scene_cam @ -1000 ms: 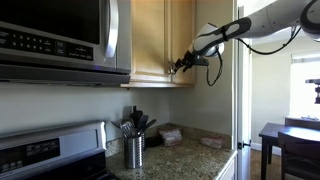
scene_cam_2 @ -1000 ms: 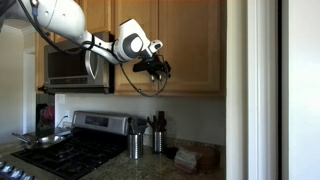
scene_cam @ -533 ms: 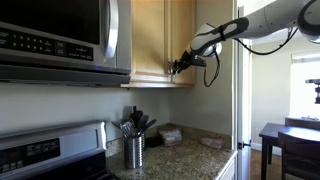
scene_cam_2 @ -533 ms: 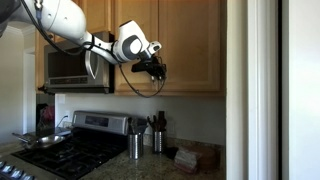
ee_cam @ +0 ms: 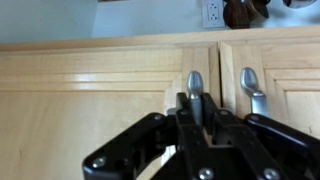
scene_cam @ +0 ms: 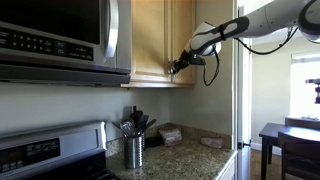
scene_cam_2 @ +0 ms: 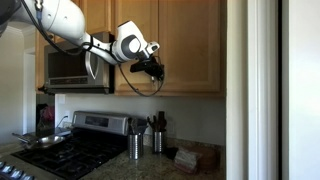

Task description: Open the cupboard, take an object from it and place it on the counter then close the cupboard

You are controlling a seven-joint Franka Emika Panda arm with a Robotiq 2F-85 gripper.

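Note:
The small silver handle, now on the closed cupboard door, will be let go by my gripper in front of the wall near the white wall edge (scene_cam: 221, 67).
The cupboard (scene_cam: 160, 40) (scene_cam_2: 190, 45) is a light wooden wall cabinet, and its doors are closed. In the wrist view two silver bar handles show on the doors (ee_cam: 90, 95), a left handle (ee_cam: 194, 85) and a right handle (ee_cam: 251, 92). My gripper (ee_cam: 196, 118) is shut on the left handle, one black finger (ee_cam: 182, 110) on each side of it. In both exterior views the gripper (scene_cam: 176, 68) (scene_cam_2: 157, 70) sits at the lower edge of the doors. The left handle is visible in the wrist view. The speckled counter (scene_cam: 195, 157) (scene_cam_2: 165, 172) lies below.
A microwave (scene_cam: 60, 40) (scene_cam_2: 65, 65) hangs beside the cupboard, above a stove (scene_cam: 50, 155) (scene_cam_2: 60, 155). A metal utensil holder (scene_cam: 133, 150) (scene_cam_2: 133, 145) and a filled clear plastic bag (scene_cam: 170, 133) (scene_cam_2: 188, 157) stand on the counter. A white wall edge (scene_cam_2: 240, 90) rises nearby.
The jaws have closed onto the cupboard's left handle. The arm has hardly moved, and the doors stay closed.

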